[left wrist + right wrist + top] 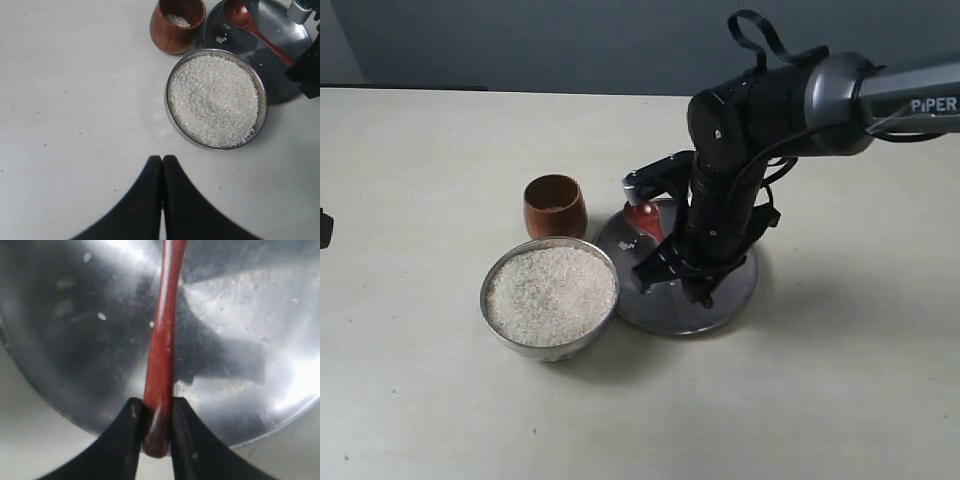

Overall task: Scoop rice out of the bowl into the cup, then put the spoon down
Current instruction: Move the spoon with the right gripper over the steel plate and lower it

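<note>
Next, I let go of the reddish-brown spoon with my right gripper, laying it across the middle of the flat metal plate (675, 256).
The silver bowl (488, 300) holds a full heap of white rice (552, 293) and stands at the front left of the flat metal plate (670, 312). Behind the bowl is the wooden cup (555, 207), with some rice in its bottom (177, 20). The reddish-brown spoon (240, 15) stretches across the plate, head towards the cup. My right gripper (155, 407) is shut on the end of the spoon handle (162, 340) at the plate's rim. My left gripper (162, 159) hangs shut and empty over bare table, short of the bowl (167, 107).
A few loose grains (220, 38) lie on the plate (280, 35) near the spoon head. The right arm (740, 150) stands over the plate and hides much of it in the exterior view. Pale tabletop (440, 400) surrounds the three vessels.
</note>
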